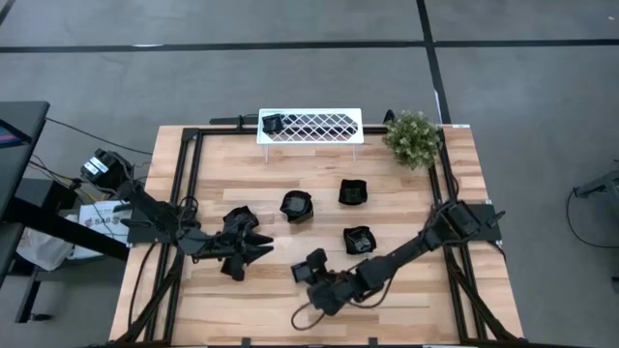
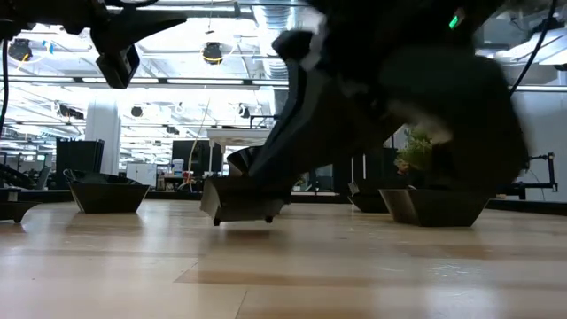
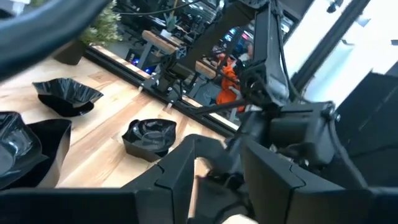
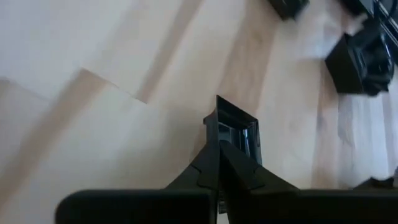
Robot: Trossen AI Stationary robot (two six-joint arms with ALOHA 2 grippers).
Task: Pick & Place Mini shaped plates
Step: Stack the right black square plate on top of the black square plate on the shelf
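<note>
My left gripper should close next on the free side of the square black plate's rim [image 1: 297,274], opposite where my right gripper holds that plate.
My right gripper [image 1: 312,270] reaches toward the table's near middle and is shut on a small square black plate [image 4: 241,129]. In the low view this plate [image 2: 241,206] hangs just above the wood. My left gripper [image 1: 253,246] is open over the left middle of the table, next to another black plate [image 1: 237,218] that rests on its base. Three more black plates [image 1: 296,206] [image 1: 354,192] [image 1: 359,240] stand on their bases mid-table. One plate [image 1: 273,124] sits at the left end of the white lattice rack [image 1: 319,126]. My right gripper pinches the square plate by its rim [image 4: 225,123] between the two fingers, only a short stretch of one side. The fingers [image 2: 288,151] slant down onto it from above and from the table's right. The plate is lifted just clear of the table and sits roughly level.
A small green plant [image 1: 413,137] stands at the far right corner beside the rack. Black frame rails [image 1: 190,184] run along the table's left and right sides. Bare wood lies along the near edge and near left of the table [image 1: 213,309].
</note>
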